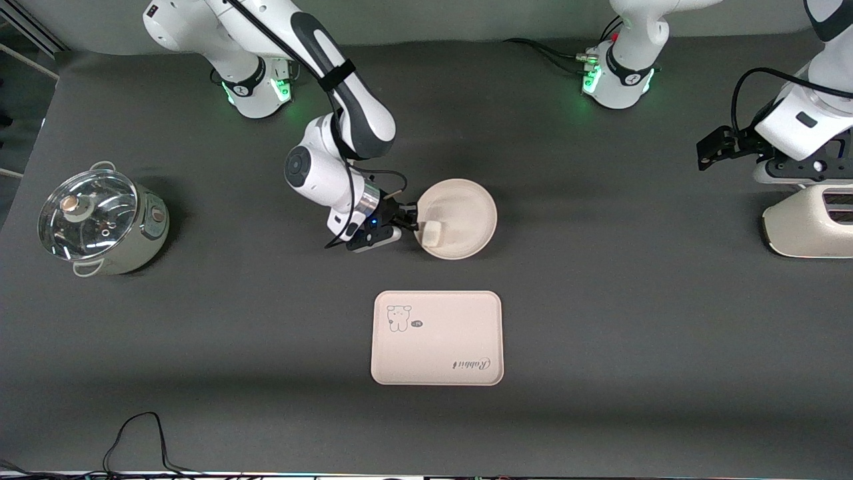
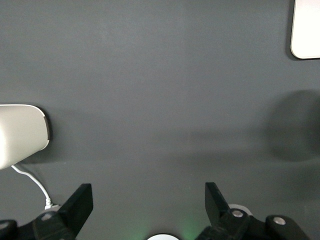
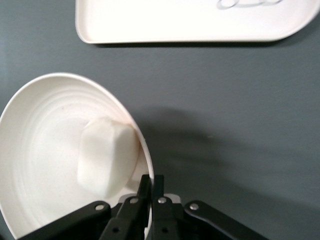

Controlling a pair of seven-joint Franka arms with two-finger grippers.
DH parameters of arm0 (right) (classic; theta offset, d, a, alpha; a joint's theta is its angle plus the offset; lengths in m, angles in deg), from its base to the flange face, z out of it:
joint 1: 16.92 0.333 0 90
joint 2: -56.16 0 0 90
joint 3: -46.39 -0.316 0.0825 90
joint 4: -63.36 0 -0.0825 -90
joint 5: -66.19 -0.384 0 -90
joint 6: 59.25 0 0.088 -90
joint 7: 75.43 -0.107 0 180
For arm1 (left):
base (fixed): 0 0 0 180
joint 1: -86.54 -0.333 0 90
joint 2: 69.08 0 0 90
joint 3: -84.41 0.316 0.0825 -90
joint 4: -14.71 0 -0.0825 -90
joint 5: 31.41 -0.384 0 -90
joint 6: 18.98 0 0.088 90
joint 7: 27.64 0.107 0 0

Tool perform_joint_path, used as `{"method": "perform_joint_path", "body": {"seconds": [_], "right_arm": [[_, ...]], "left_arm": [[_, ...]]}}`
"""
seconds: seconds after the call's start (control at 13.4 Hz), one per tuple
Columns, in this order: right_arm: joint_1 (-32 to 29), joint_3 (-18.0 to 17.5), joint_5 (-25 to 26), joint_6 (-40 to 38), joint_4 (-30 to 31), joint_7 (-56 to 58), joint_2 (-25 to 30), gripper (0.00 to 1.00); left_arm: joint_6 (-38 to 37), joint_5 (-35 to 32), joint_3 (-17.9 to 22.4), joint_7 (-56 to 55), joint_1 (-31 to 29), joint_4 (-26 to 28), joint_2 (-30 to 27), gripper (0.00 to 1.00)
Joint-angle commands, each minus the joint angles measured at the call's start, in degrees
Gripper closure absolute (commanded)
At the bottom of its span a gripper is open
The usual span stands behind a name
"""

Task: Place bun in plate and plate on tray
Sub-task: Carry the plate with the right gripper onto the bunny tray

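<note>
The plate will go down from my right gripper onto the tray's middle (image 1: 433, 329), where I should set it between the bunny drawing and the lettering.
The round cream plate (image 1: 458, 217) sits mid-table, farther from the front camera than the tray (image 1: 437, 337). The off-white bun (image 1: 432, 233) lies in the plate against its rim, beside my right gripper (image 1: 414, 225). In the right wrist view the right gripper (image 3: 151, 184) is shut on the plate's (image 3: 45, 150) rim, one finger inside and one outside, with the bun (image 3: 107, 156) just beside them. The tray's edge (image 3: 195, 22) shows there too. My left gripper (image 1: 712, 148) waits open over the left arm's end of the table; its jaws (image 2: 149, 200) hold nothing.
A glass-lidded pot (image 1: 100, 221) stands at the right arm's end of the table. A cream toaster (image 1: 810, 221) stands at the left arm's end, under the left gripper, and shows in the left wrist view as a cream body (image 2: 22, 132) with a white cord.
</note>
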Motion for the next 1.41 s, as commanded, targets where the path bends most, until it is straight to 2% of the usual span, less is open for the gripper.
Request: {"method": "perform_joint_path", "body": {"seconds": [0.0,0.15,0.37,0.6,0.74,1.04,1.12,1.34], "right_arm": [[-1.1,1.9,6.9,-7.5,-2.8,-5.8,3.1,1.00],[-1.3,3.2,7.7,-9.7,-4.8,-6.0,3.1,1.00],[-2.9,3.4,9.3,-9.9,-8.2,-6.2,0.8,1.00],[-6.4,3.4,13.4,-13.4,-21.0,-9.3,-7.7,1.00],[-9.3,3.4,13.9,-17.9,-32.3,-11.6,-14.1,1.00],[-15.1,3.4,14.2,-23.2,-50.7,-13.8,-24.8,1.00],[-16.1,3.4,14.1,-23.3,-53.3,-13.9,-26.9,1.00],[-16.3,3.1,13.7,-21.7,-53.7,-13.7,-30.5,1.00]], "left_arm": [[0.8,0.4,0.4,0.5,0.3,1.1,-1.1,0.00],[1.4,0.8,0.4,0.4,0.1,1.1,-1.1,0.00],[2.1,0.9,0.4,-0.8,0.2,1.1,-1.1,0.00],[2.3,0.8,0.4,-2.1,0.6,1.1,-1.0,0.00],[2.7,0.8,0.4,-2.2,0.6,1.1,-1.1,0.00],[2.9,0.9,0.4,-2.2,0.5,1.1,-0.7,0.00],[2.9,0.9,0.4,-2.2,0.2,1.0,-0.7,0.00],[2.9,1.1,0.6,-2.2,-0.1,0.3,0.0,0.00]]}}
